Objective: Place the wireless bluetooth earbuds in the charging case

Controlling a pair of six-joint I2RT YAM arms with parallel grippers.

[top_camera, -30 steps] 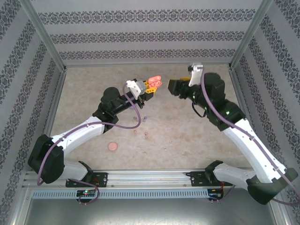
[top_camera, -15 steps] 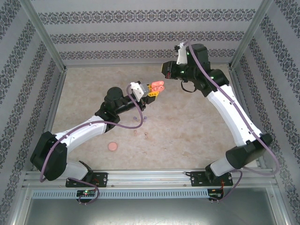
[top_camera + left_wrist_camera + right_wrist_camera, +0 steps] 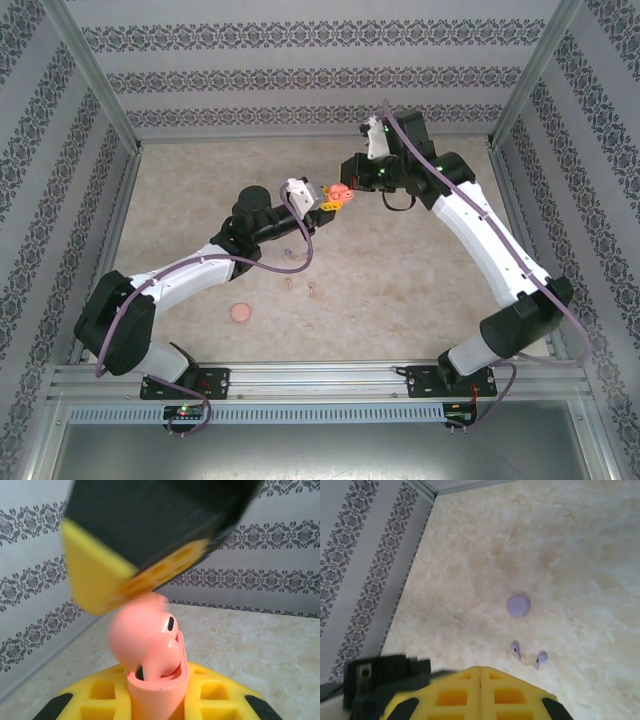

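The robot's left gripper needs to release the coral-pink charging case, now held upright above the table, on the bare tabletop (image 3: 372, 225) in front of the right gripper.
My left gripper (image 3: 157, 687) is shut on a coral-pink charging case (image 3: 159, 702) and holds it upright above the table. Two coral earbuds (image 3: 165, 652) sit in its wells. The case's lid (image 3: 131, 635) is blurred and leans over them. My right gripper (image 3: 150, 540), fingers shut together, sits right above the lid; I cannot tell if it touches. From above, the left gripper (image 3: 325, 198), the case (image 3: 340, 192) and the right gripper (image 3: 350, 178) meet at the back centre. Two purple earbuds (image 3: 515, 650) lie on the table below the right gripper (image 3: 480, 672).
A round purple case (image 3: 518, 605) lies shut beside the purple earbuds. Two pale pink earbuds (image 3: 290, 285) lie mid-table, and a round coral-pink disc (image 3: 240, 313) lies nearer the front left. Patterned walls and metal posts close off the left, back and right.
The right arm swung left and down towards the held case, and its jaws went from open to shut. The left arm shifted slightly right with the case.
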